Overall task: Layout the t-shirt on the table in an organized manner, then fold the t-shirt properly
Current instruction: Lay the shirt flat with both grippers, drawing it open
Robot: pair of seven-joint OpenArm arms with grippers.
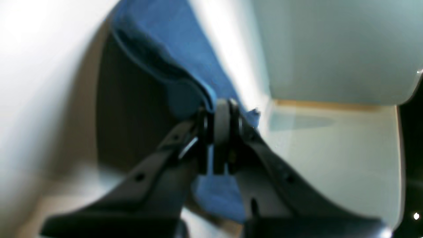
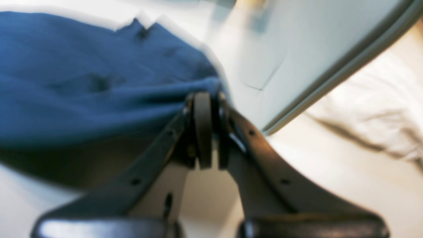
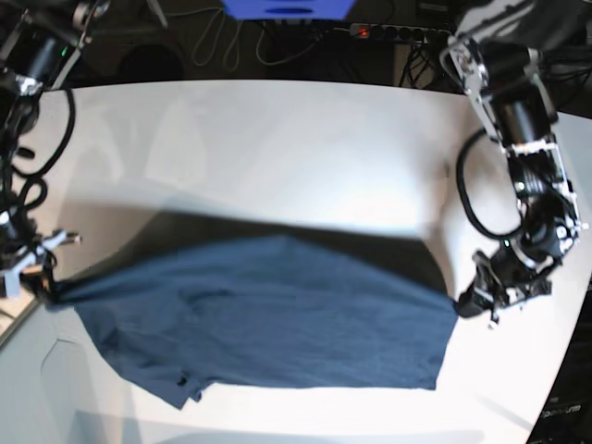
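Note:
I should let go of the edge of the dark navy t-shirt with my left gripper on the white table (image 3: 499,116) close to the table's edge nearest my base.
The dark navy t-shirt (image 3: 268,324) hangs stretched between my two grippers just over the white table (image 3: 277,139), throwing a shadow behind it. My left gripper (image 3: 460,303) is shut on the shirt's edge at the right of the base view. The left wrist view shows its jaws (image 1: 222,109) pinching blue cloth (image 1: 185,43). At the left edge of the base view, my right gripper (image 3: 51,287) is shut on the opposite edge. In the right wrist view its jaws (image 2: 206,96) clamp the fabric (image 2: 82,76). The shirt's lower hem sags toward the table's front.
Cables and a power strip (image 3: 388,32) lie beyond the table's far edge, beside a blue object (image 3: 287,7). The table's grey rim (image 2: 330,79) runs close to my right gripper, with crumpled white cloth (image 2: 373,105) beyond it.

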